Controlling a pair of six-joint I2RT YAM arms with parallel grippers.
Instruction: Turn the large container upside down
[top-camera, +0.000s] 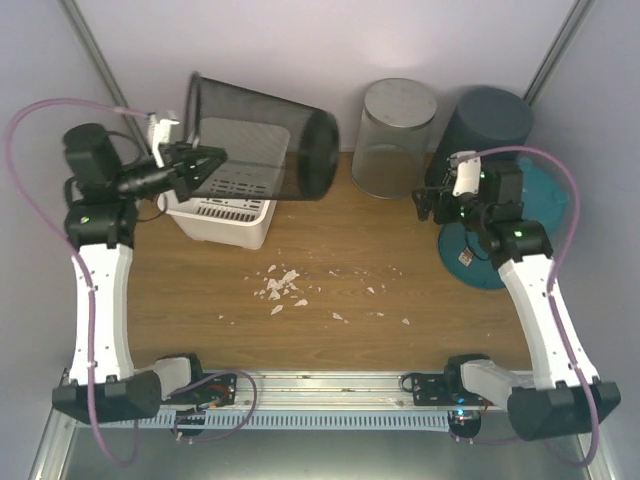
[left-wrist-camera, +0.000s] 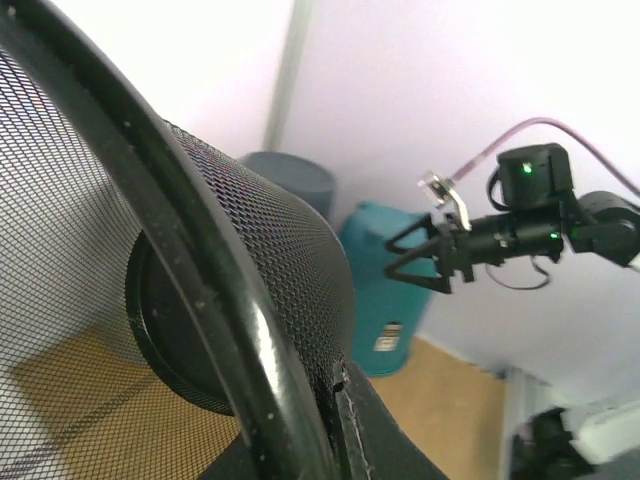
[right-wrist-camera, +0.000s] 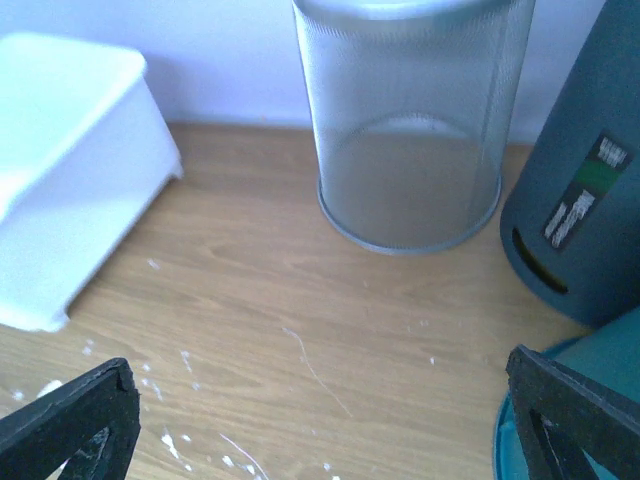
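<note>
I need to use my left gripper to let go of the black mesh bin on its side (top-camera: 388, 213), just in front of the silver mesh bin.
A large black mesh bin (top-camera: 265, 140) hangs in the air on its side, tilted, its open mouth to the left and its solid base to the right. It is above a white basket (top-camera: 225, 215). My left gripper (top-camera: 205, 165) is shut on the bin's rim. In the left wrist view the rim and mesh wall (left-wrist-camera: 270, 250) fill the left half of the frame, with the rim pinched between the fingers (left-wrist-camera: 390, 430). My right gripper (top-camera: 425, 200) is open and empty, hovering above the table at the right; its fingertips (right-wrist-camera: 80, 420) frame bare wood.
A silver mesh bin (top-camera: 395, 140) stands upside down at the back, a dark grey bin (top-camera: 490, 120) to its right. A teal bin (top-camera: 510, 230) stands under the right arm. White crumbs (top-camera: 285, 285) are scattered mid-table.
</note>
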